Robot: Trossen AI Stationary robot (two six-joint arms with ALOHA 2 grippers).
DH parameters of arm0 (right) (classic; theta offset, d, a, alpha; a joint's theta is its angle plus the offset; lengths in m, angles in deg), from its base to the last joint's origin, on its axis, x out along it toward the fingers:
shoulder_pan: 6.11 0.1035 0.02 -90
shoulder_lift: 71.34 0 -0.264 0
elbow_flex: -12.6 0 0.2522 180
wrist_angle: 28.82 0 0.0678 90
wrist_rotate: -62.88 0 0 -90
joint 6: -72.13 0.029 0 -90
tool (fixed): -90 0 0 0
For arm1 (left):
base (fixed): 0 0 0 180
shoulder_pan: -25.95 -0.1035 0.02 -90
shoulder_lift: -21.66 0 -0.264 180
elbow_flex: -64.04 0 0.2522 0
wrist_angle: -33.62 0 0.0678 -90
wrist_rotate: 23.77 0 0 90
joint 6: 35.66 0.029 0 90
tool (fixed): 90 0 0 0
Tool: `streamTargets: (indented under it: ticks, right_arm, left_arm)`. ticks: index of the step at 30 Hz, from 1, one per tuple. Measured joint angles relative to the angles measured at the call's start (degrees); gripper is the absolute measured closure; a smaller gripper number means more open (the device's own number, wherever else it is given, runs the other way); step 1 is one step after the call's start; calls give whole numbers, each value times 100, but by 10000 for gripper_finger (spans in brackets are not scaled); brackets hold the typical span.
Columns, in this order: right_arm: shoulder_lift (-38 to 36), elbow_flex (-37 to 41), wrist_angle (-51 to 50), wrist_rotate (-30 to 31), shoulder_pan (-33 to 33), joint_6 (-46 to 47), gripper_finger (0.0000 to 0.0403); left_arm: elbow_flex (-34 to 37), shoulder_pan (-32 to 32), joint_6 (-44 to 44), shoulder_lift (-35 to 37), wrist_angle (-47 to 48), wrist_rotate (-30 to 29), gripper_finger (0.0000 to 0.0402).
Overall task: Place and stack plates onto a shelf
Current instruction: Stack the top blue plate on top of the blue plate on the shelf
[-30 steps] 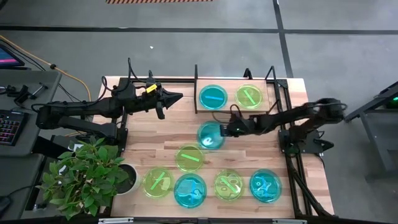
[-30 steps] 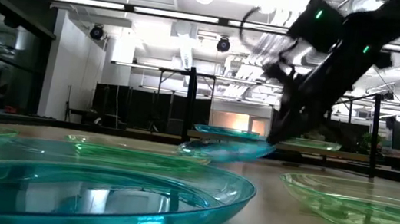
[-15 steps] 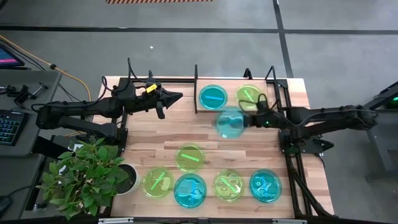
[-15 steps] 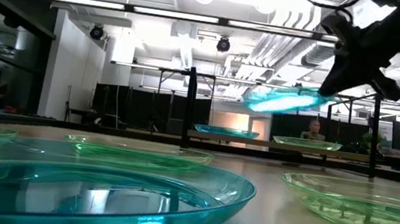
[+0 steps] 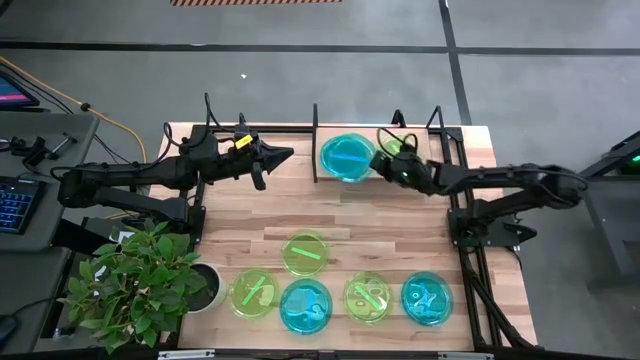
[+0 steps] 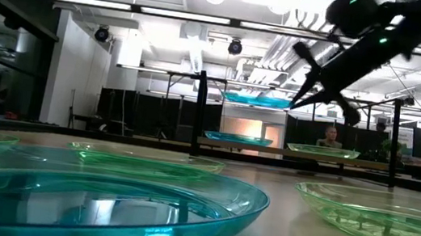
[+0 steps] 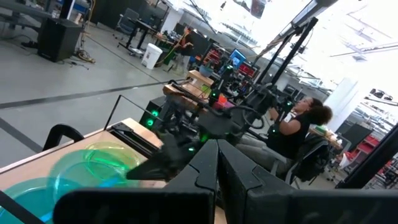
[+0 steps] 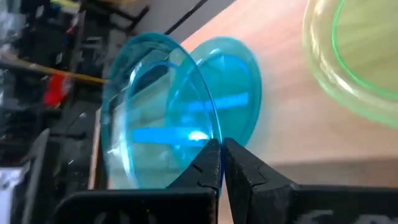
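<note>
The blue plate in my right gripper, now in the air over another blue plate, will be released on top of the blue plate lying on the shelf (image 5: 341, 156) (image 8: 216, 96).
My right gripper (image 5: 383, 166) is shut on a cyan-blue plate (image 5: 347, 158), (image 6: 258, 100), and holds it in the air over another blue plate (image 6: 238, 138) that lies on the shelf (image 5: 316, 130). A green plate (image 6: 322, 151) lies on the shelf beside it, partly under my right arm in the high view. On the table's near half lie three green plates (image 5: 305, 252), (image 5: 253, 293), (image 5: 368, 296) and two blue plates (image 5: 306, 305), (image 5: 427, 297). My left gripper (image 5: 282, 157) is shut and empty at the far left, beside the shelf. My right gripper pinches the held blue plate's rim (image 8: 214, 138) between its two fingers, on the side of the plate toward the table's right. The fingers come from the table's right, slanting down. The plate is level and lifted clear, above the blue plate on the shelf (image 8: 239, 93).
The shelf's black posts (image 5: 437, 125) stand along the far edge. A potted plant (image 5: 150, 280) stands at the near left corner. Bare wood (image 5: 230, 215) lies between the shelf and the near row of plates. A person (image 7: 298, 127) sits beyond the table.
My right gripper has carried the blue plate from just above the table's middle up and toward the far edge, over the shelf. The plate hung tilted before. It is level now, above the shelf's blue plate.
</note>
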Motion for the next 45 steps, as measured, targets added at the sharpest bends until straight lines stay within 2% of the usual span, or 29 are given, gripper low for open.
streamTargets:
  ticks: [6, 12, 25, 29, 34, 40, 45]
  right_arm:
    - [883, -441, -29, -320, -556, 37, 403]
    - [1483, -838, -29, -453, -682, -106, 403]
    - [1836, -977, -30, -392, -682, -2, 395]
    - [1836, -977, 50, -390, -682, -17, 366]
    - [1813, -977, 183, -443, -690, -206, 303]
    - [1768, -979, 161, -1287, -920, -639, 234]
    - [1755, -979, 61, -1694, -1052, -776, 216]
  left_arm:
    - [0, 0, 0, 0, 0, 0, 402]
    - [0, 0, 4, 0, 0, 0, 402]
    - [0, 0, 11, 0, 0, 0, 401]
    - [0, 0, 12, 0, 0, 0, 402]
    - [0, 0, 9, 0, -2, 0, 402]
    - [0, 0, 9, 0, 0, 0, 402]
    - [0, 0, 8, 0, 0, 0, 402]
